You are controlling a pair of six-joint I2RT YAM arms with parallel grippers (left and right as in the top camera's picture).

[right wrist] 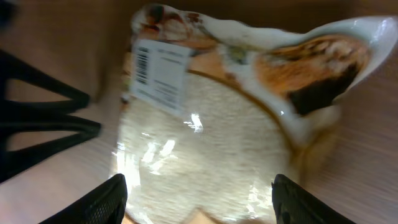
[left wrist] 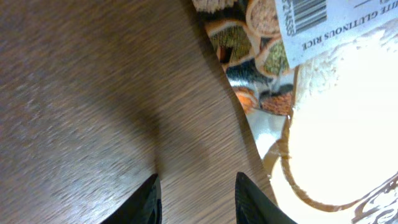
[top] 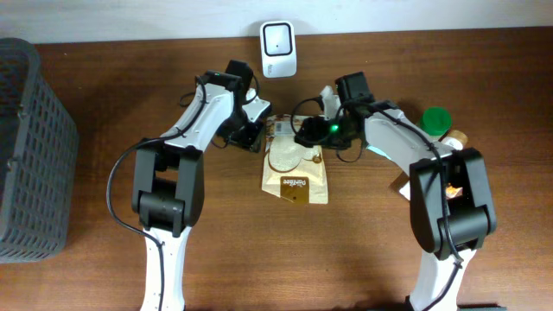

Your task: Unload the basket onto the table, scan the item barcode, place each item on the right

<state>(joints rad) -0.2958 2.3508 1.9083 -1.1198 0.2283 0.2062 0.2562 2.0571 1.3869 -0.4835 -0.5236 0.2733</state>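
The rice bag lies flat and wide beneath the robot's right gripper, so next the left gripper braces the bag's side while the right gripper pinches the printed far end [top: 281, 119].
A clear bag of white rice [top: 295, 173] with brown printed ends lies flat on the wooden table. Its white barcode label [right wrist: 158, 74] faces up near the far end and shows again in the left wrist view as the barcode label [left wrist: 305, 15]. A white scanner [top: 278, 49] stands at the table's back edge. My left gripper [left wrist: 196, 177] is open over bare wood just left of the bag [left wrist: 336, 124], with nothing between its fingers. My right gripper [right wrist: 199, 177] is open wide, with the bag [right wrist: 205, 162] lying between and below its fingers.
A grey plastic basket [top: 30, 147] stands at the left edge. A green lid [top: 436, 118] and small items [top: 455, 138] sit at the right behind my right arm. The left gripper's black fingers [right wrist: 43, 118] show beside the bag in the right wrist view.
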